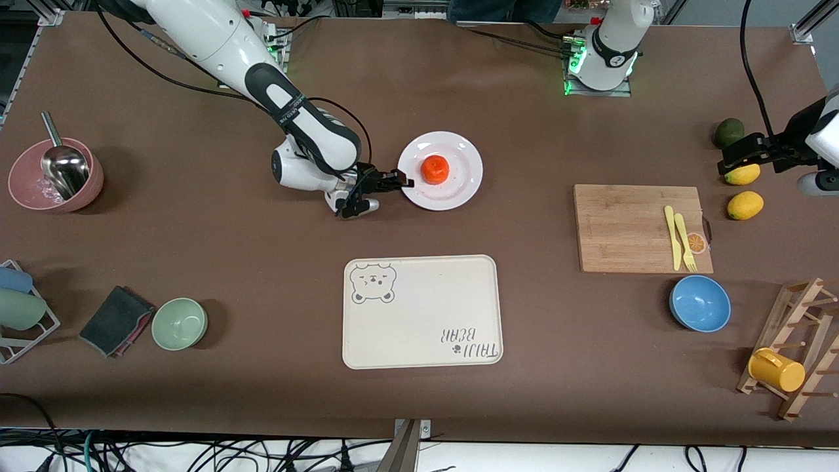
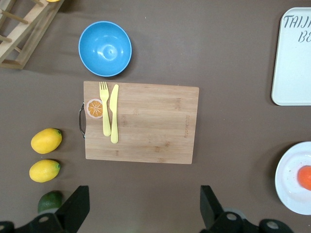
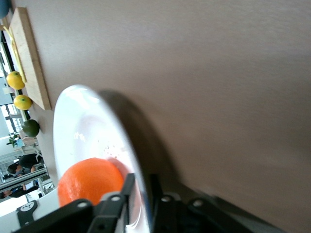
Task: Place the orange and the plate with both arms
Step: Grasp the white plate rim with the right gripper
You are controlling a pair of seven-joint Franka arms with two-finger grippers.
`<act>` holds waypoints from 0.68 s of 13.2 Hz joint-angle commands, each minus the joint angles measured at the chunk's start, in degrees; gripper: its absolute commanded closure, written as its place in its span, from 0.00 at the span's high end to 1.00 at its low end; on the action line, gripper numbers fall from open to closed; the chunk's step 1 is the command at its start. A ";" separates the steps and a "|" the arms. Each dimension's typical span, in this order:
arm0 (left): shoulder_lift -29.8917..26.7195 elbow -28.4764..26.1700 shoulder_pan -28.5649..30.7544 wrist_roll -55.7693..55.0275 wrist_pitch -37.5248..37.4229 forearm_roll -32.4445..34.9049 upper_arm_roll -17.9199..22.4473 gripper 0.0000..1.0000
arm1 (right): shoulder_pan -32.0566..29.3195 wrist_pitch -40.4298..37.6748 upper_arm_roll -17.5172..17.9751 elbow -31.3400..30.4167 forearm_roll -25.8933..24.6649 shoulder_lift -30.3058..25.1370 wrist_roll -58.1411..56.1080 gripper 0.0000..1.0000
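Observation:
The white plate, now mid-table with the orange on it, will go down from my right gripper onto the middle of the cream tray [image 1: 429,307], where it will rest between bear face and lettering.
The white plate [image 1: 459,191] sits mid-table, nearer the arms' bases than the cream tray, with the orange [image 1: 434,169] on it. My right gripper [image 1: 405,182] is shut on the plate's rim at the side toward the right arm's end. In the right wrist view its fingers [image 3: 127,189] clamp the rim of the plate [image 3: 82,126], one above and one below, with the orange [image 3: 90,182] just inside; a shadow lies under the plate. My left gripper [image 1: 737,157] is open and empty, up over the lemons; its fingers [image 2: 75,206] stand wide apart.
The cream bear-print tray [image 1: 419,314] lies nearer the camera than the plate. A cutting board [image 1: 623,229] with yellow fork and knife, a blue bowl [image 1: 699,303], two lemons [image 1: 744,205], a dark green fruit [image 1: 727,131] and a cup rack [image 1: 786,354] are at the left arm's end.

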 commanded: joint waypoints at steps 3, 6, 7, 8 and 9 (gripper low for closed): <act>2.53 2.08 -0.12 1.07 0.15 -1.09 0.81 1.00 | 0.50 1.22 0.15 1.41 1.21 0.15 -4.10 0.00; 2.35 2.70 -0.74 0.46 0.06 -1.01 0.46 1.00 | 0.41 1.30 0.15 3.95 1.21 -0.38 -5.17 0.00; 2.26 2.70 -0.74 0.55 -0.02 -1.01 0.46 1.00 | 0.24 1.22 0.15 4.57 1.21 -1.17 -5.17 0.00; 2.35 2.70 -0.74 0.89 -0.02 -1.01 0.55 1.00 | 0.06 1.13 0.06 5.35 1.21 -1.52 -5.00 0.00; 2.35 2.70 -0.65 0.90 -0.02 -1.01 0.63 1.00 | -0.20 0.95 0.06 6.49 1.21 -1.70 -4.82 0.00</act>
